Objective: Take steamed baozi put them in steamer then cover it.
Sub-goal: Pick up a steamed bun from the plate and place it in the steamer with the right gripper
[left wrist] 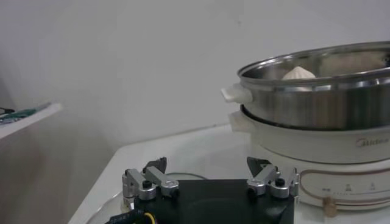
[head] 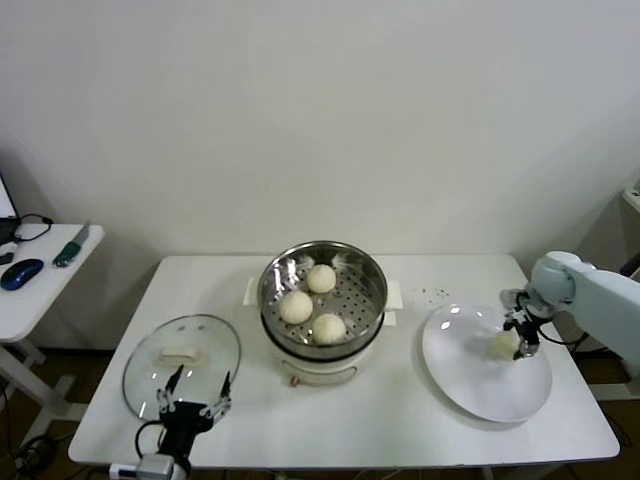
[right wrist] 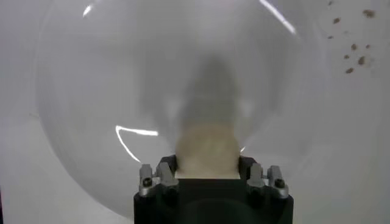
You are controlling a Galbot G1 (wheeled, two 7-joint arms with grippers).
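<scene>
Next, my right gripper lets go of the fourth baozi on the bare steamer's bottom nearest the white plate (head: 353,298), next to the other baozi.
The steel steamer (head: 372,272) on its white base stands at the table's middle and holds three baozi (head: 296,306). It also shows in the left wrist view (left wrist: 317,103), with one baozi (left wrist: 298,73) peeking over the rim. The fourth baozi (head: 503,343) lies on the white plate (head: 480,385) at the right. My right gripper (head: 522,335) is down on the plate, its jaws closed against the sides of this baozi (right wrist: 207,146). The glass cover (head: 183,365) lies flat at the front left. My left gripper (head: 198,382) is open and empty at the cover's near edge.
A white side table (head: 40,290) at the far left carries a blue mouse (head: 22,273) and small tools. Dark crumbs (head: 435,294) dot the table between the steamer and the plate. The table's front edge runs close to my left gripper.
</scene>
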